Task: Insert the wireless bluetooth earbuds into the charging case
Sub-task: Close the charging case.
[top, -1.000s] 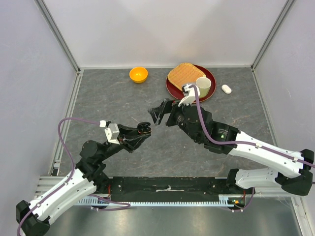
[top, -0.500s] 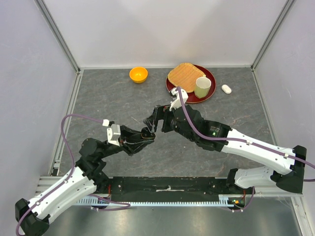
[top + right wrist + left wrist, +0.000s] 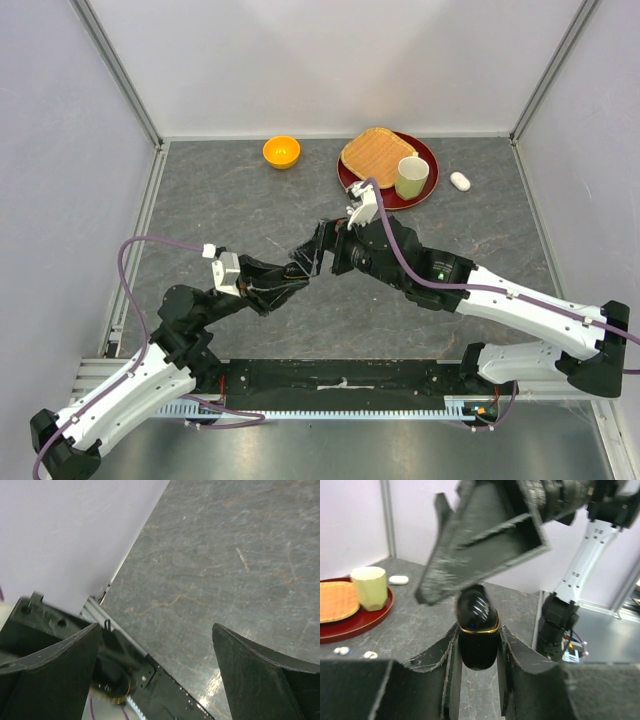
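Note:
Next, I release the black charging case from my left gripper on the bare spot [image 3: 314,268] in the middle of the table between the orange bowl and the front edge.
A black charging case [image 3: 478,647] with a gold rim stands upright between the fingers of my left gripper [image 3: 477,636], which is shut on its lower half. From above, that gripper [image 3: 298,268] is at mid-table with the case [image 3: 296,265] barely showing. My right gripper [image 3: 316,247] hangs open just beyond and above it; one of its fingers [image 3: 485,540] looms over the case lid. In the right wrist view the open gripper [image 3: 156,647] frames bare table, and the gold rim [image 3: 114,692] peeks past one finger. Two tiny white earbuds [image 3: 340,650] [image 3: 369,654] lie on the table by the red tray.
An orange bowl [image 3: 281,151] sits at the back. The red tray [image 3: 424,154] holds a woven mat [image 3: 372,150] and a pale green cup [image 3: 412,177]. A white oval case [image 3: 459,181] lies to the tray's right. White walls close in the table.
My right gripper has swung down and left from near the tray until it hangs over the left gripper. The left gripper, still shut on the black case, has stayed about where it was.

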{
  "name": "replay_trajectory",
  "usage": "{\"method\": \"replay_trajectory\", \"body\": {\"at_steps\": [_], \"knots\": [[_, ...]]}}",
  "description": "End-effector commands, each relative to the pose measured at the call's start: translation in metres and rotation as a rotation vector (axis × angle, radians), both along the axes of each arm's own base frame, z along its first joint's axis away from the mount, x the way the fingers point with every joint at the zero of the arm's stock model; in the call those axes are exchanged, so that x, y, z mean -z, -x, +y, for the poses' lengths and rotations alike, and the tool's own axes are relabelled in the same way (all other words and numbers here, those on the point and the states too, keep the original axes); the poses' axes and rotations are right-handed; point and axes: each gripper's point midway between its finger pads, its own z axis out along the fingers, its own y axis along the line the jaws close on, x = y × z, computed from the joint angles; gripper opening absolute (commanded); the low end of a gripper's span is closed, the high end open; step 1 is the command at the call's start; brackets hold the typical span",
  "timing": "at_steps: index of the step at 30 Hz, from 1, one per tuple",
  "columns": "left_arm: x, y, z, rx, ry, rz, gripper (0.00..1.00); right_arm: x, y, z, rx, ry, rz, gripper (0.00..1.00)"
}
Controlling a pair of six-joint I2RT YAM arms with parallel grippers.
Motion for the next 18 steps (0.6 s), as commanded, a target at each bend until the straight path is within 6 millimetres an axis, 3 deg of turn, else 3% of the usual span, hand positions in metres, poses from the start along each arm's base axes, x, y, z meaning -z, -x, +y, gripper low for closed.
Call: {"method": "replay_trajectory", "body": {"at_steps": [1,5,11,14,18], "knots": [[-0.019,-0.018,0.017,-0.139,0.109,0.010,0.02,0.017,0.026,0.006,-0.139,-0.008,0.028,0.98],[-0.014,-0.025,0.021,-0.183,0.124,0.040,0.02,0.028,0.040,0.013,-0.208,-0.033,0.067,0.98],[-0.009,-0.031,0.019,-0.201,0.103,0.073,0.02,0.053,0.033,0.014,-0.164,0.018,0.115,0.98],[0.006,-0.042,0.017,-0.236,0.028,0.150,0.02,0.058,0.015,-0.003,-0.014,0.027,0.125,0.98],[0.021,-0.051,0.018,-0.282,-0.018,0.284,0.02,0.069,-0.013,-0.053,0.292,0.057,0.135,0.98]]}}
